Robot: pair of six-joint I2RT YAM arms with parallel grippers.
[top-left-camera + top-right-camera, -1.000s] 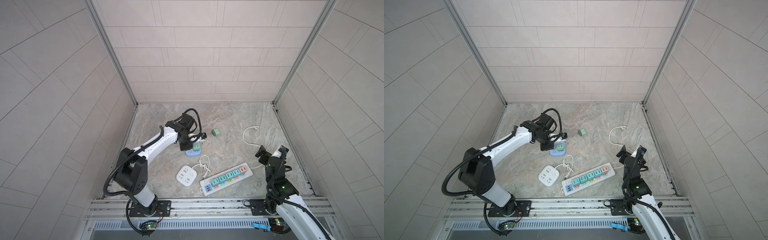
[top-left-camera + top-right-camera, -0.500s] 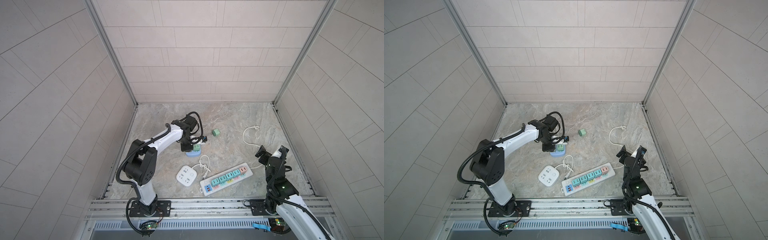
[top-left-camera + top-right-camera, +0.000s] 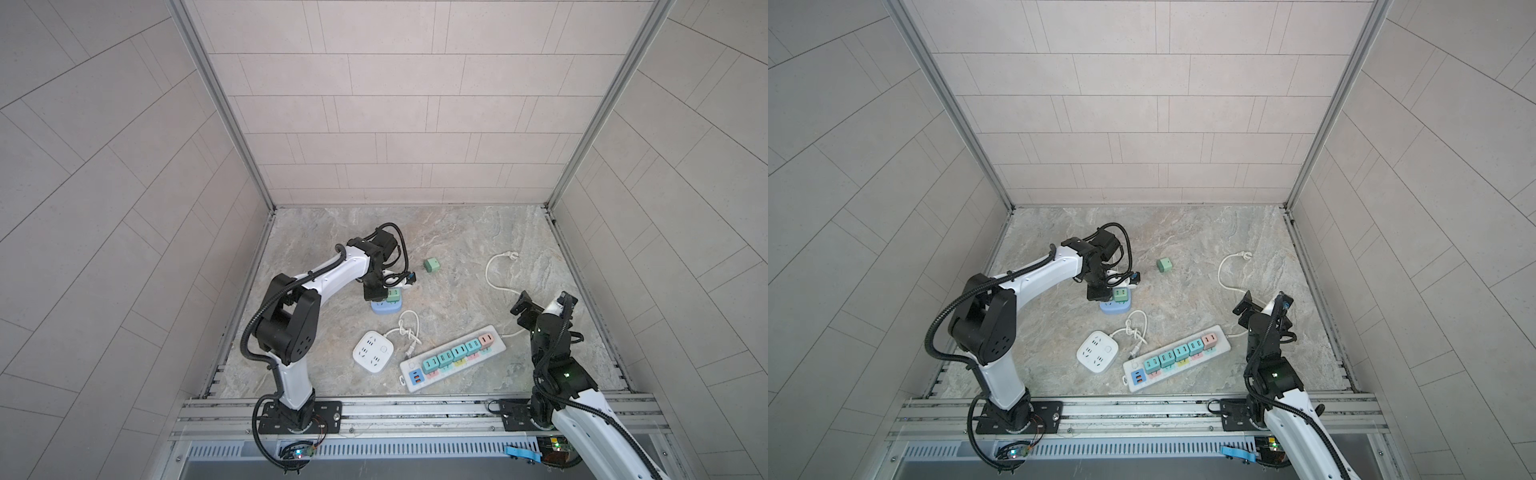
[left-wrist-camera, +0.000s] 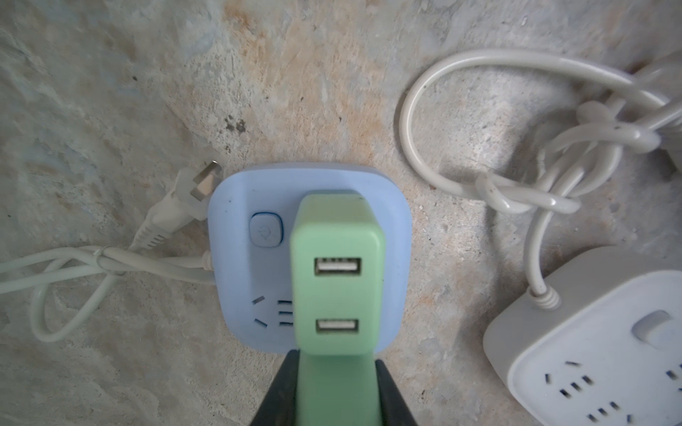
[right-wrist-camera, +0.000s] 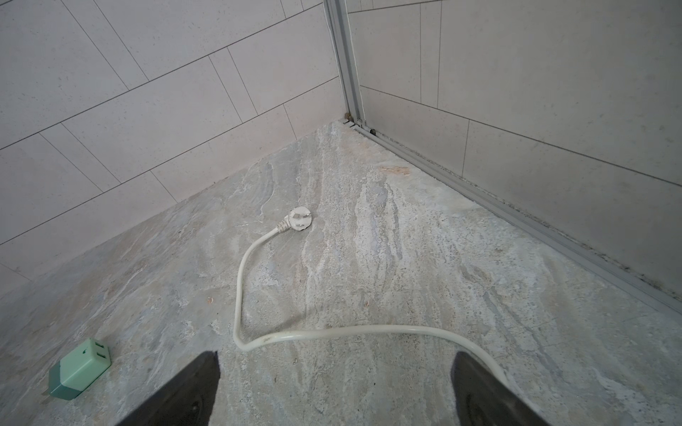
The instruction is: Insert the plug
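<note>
Next, my left gripper releases the light green plug that I have, setting it beside the green USB plug on the blue cube socket (image 3: 377,296) (image 4: 307,310).
My left gripper (image 4: 336,369) is shut on a green USB plug (image 4: 337,273), one black finger on each side of it. The held plug is at the left half of the blue cube socket (image 4: 236,258), beside another green plug already standing in it; the held plug's prongs are hidden. Both top views show the left gripper (image 3: 375,294) (image 3: 1098,293) at the green plug (image 3: 393,296) (image 3: 1121,295) on the blue socket (image 3: 384,308) (image 3: 1113,308). My right gripper (image 5: 334,365) (image 3: 536,309) is open and holds nothing, over bare floor at the right.
A third green plug (image 3: 431,265) (image 5: 79,372) lies on the floor behind. A white cube socket (image 3: 373,351) (image 4: 590,350) and a long power strip (image 3: 453,357) with several plugs in it lie in front. A white cord ending in a plug (image 5: 300,219) curls near the right gripper.
The left arm's elbow has swung in toward the middle, while its gripper stays at the blue socket with the green plug. The right arm has not moved.
</note>
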